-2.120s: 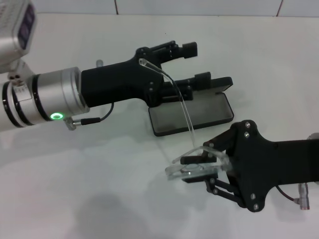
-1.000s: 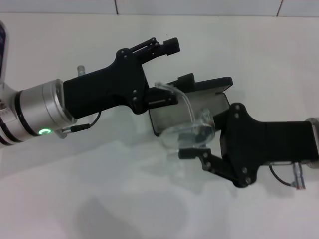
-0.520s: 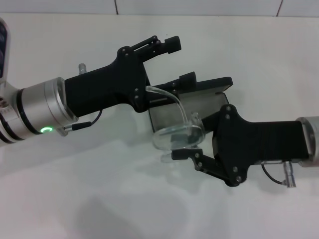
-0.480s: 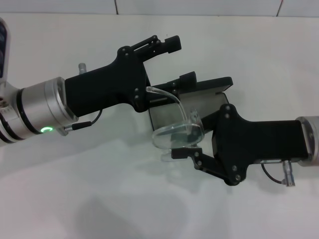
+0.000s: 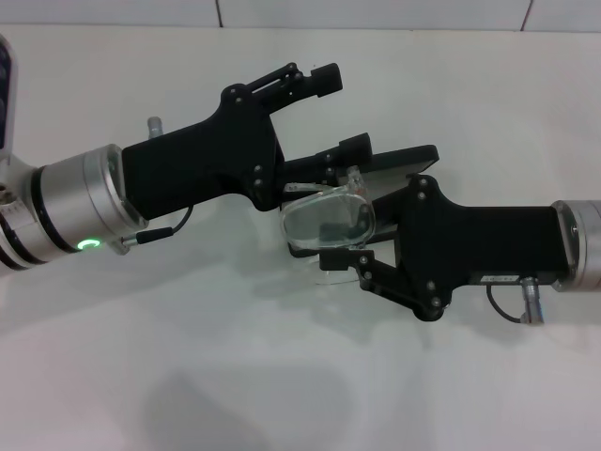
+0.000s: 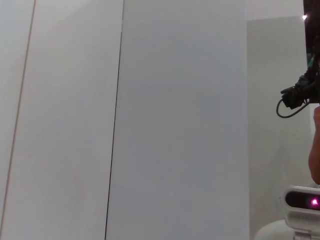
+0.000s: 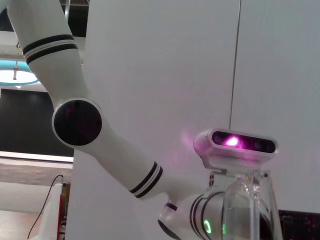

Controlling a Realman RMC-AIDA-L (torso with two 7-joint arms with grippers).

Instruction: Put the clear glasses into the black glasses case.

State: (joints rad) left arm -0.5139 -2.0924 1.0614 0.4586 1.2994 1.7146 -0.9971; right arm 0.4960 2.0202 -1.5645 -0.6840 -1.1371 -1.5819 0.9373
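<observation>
My right gripper is going to release the clear glasses on the grey lining of the black glasses case (image 5: 359, 210), beside the case's raised lid.
The clear glasses (image 5: 324, 218) hang in my right gripper (image 5: 340, 230), which is shut on them, one finger (image 5: 340, 256) showing below the lens. They hover over the left end of the black glasses case (image 5: 413, 158), which lies open on the white table; only its raised lid and a strip of grey lining show behind the gripper. My left gripper (image 5: 340, 111) stands open just left of the case, its lower finger (image 5: 349, 147) close to the lid and the glasses' top edge. In the right wrist view a clear part of the glasses (image 7: 247, 205) shows close up.
The white table (image 5: 235, 357) stretches in front of both arms and behind them up to a tiled wall. The wrist views show wall panels, my wrist cameras (image 7: 235, 144) and a white arm (image 7: 80, 120).
My right gripper has carried the glasses back and to the left, from the table's front to above the case's left end. The left gripper has stayed put for the last second.
</observation>
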